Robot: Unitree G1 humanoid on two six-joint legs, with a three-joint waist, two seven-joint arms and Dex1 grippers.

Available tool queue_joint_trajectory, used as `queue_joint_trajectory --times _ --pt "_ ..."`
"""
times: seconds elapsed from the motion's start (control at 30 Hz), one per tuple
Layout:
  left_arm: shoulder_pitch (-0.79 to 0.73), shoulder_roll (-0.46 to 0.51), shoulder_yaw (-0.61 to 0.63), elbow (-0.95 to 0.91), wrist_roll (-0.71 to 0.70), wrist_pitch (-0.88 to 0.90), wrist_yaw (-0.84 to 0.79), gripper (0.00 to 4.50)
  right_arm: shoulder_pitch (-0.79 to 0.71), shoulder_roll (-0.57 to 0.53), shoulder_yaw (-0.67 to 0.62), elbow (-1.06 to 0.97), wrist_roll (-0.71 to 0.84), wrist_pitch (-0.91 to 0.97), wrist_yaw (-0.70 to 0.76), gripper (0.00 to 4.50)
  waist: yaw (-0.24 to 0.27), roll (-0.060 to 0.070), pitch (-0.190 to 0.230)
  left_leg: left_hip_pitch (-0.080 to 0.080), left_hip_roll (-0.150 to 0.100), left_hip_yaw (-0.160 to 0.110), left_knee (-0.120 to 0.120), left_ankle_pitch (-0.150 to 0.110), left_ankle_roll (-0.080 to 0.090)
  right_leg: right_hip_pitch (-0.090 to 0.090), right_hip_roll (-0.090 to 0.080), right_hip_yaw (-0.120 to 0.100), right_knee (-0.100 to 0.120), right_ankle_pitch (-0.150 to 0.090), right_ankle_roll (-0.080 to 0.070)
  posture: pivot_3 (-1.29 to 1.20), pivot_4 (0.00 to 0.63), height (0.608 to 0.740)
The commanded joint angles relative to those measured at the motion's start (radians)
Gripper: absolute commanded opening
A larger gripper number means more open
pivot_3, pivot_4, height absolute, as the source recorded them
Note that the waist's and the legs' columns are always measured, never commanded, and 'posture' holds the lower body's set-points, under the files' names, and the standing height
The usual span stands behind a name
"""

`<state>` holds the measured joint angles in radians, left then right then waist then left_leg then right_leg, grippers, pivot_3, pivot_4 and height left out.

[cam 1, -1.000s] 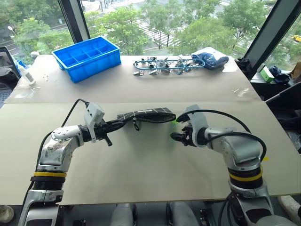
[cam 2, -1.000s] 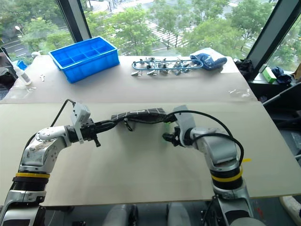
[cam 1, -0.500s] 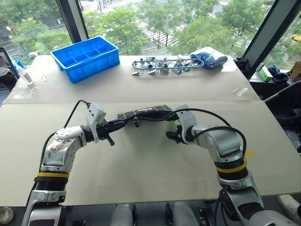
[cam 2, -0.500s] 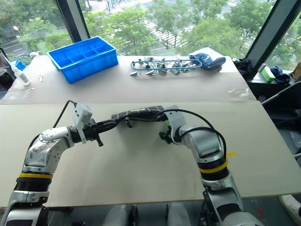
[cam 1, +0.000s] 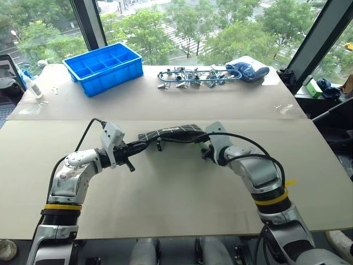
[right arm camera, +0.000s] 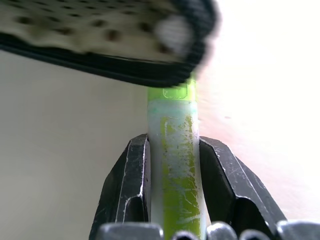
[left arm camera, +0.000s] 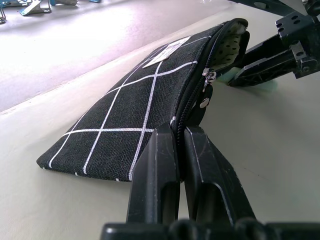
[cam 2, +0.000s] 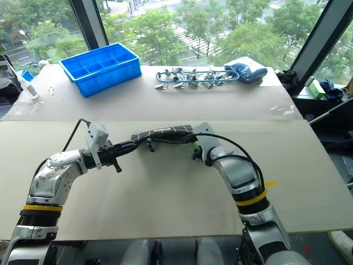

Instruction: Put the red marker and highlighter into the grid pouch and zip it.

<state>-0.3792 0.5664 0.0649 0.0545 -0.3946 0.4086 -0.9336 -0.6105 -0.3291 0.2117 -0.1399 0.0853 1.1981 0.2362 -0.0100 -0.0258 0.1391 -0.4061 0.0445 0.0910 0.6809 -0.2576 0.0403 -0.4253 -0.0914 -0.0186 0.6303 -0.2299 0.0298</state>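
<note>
The robot's right gripper should release the highlighter lengthwise inside the opening of the grid pouch [cam 1: 183, 136] [right arm camera: 100, 32], against the pouch's dotted lining.
The grid pouch [cam 1: 171, 133], black with thin white lines, hangs just above the table between my two arms. My left gripper [left arm camera: 179, 131] is shut on the pouch's [left arm camera: 140, 110] near edge by the zipper. The pouch's far end gapes open, showing a dotted lining. My right gripper [right arm camera: 172, 142] is shut on the light green highlighter [right arm camera: 173, 150]. The highlighter's cap end points at the open mouth and sits just under its lip. From the head views the right gripper [cam 1: 205, 150] is right at the pouch's open end. The red marker is out of view.
A blue compartment bin [cam 1: 102, 67] stands at the back left. A row of metal clips [cam 1: 190, 76] and a blue cloth bundle [cam 1: 247, 69] lie at the back centre. A white bottle [cam 1: 30, 87] stands at the far left edge.
My right gripper has moved left to the pouch's open end, closed on the highlighter. The left gripper and the pouch have stayed in place.
</note>
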Motion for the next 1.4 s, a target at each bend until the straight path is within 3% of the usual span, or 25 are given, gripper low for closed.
queue_joint_trajectory --times 0.03,0.13,0.23,0.43,0.57,0.97,1.4 --pt "-0.028 0.001 0.020 -0.012 -0.015 -0.028 -0.006 0.00 -0.008 -0.055 -0.067 0.023 -0.028 -0.046 -0.010 1.01 0.000 0.000 0.000 0.000 0.000 0.000 0.000 0.000 0.000 0.000 0.000 0.000 0.000 0.000 0.000 0.00 0.150 0.740" --pt "-0.035 0.003 0.017 -0.007 -0.014 -0.028 -0.013 0.00 -0.049 -0.127 -0.109 0.067 -0.061 -0.139 -0.020 1.01 0.000 0.000 0.000 -0.001 -0.001 0.000 0.000 0.000 0.000 0.000 0.000 0.000 0.000 0.000 0.000 0.00 0.150 0.740" --pt "-0.038 0.006 0.016 -0.001 -0.013 -0.027 -0.018 0.00 -0.090 -0.213 -0.139 0.045 -0.073 -0.348 0.033 1.01 -0.003 0.002 0.001 -0.001 -0.001 0.001 0.000 0.000 0.000 -0.002 0.000 0.002 0.000 0.000 0.000 0.00 0.150 0.740" --pt "-0.050 0.009 0.013 0.013 -0.011 -0.029 -0.030 0.00 -0.001 -0.417 -0.029 -0.203 -0.069 -0.757 0.360 1.01 -0.008 0.002 0.001 0.000 0.002 0.000 -0.002 0.000 0.000 -0.002 0.003 0.003 -0.002 0.000 0.000 0.00 0.150 0.740" --pt "-0.058 0.011 0.011 0.021 -0.010 -0.031 -0.036 0.00 0.063 -0.528 0.034 -0.280 -0.111 -0.881 0.505 1.01 -0.003 0.001 0.001 0.000 0.001 0.001 -0.001 -0.001 0.001 -0.001 0.002 0.003 -0.003 0.000 0.001 0.00 0.150 0.740" --pt "-0.061 0.014 0.008 0.018 -0.008 -0.029 -0.042 0.00 0.019 -0.440 0.117 -0.146 -0.333 -0.974 0.458 1.01 -0.001 0.001 0.002 0.000 0.000 0.002 0.002 -0.001 0.002 0.000 0.001 0.003 -0.002 0.001 0.002 0.00 0.150 0.740" --pt "-0.071 0.016 0.006 0.024 -0.007 -0.029 -0.046 0.00 0.069 -0.400 0.127 -0.180 -0.391 -1.005 0.513 1.01 0.001 0.001 0.002 0.000 0.000 0.003 0.002 -0.001 0.002 0.000 0.001 0.003 -0.002 0.001 0.002 0.00 0.150 0.740"
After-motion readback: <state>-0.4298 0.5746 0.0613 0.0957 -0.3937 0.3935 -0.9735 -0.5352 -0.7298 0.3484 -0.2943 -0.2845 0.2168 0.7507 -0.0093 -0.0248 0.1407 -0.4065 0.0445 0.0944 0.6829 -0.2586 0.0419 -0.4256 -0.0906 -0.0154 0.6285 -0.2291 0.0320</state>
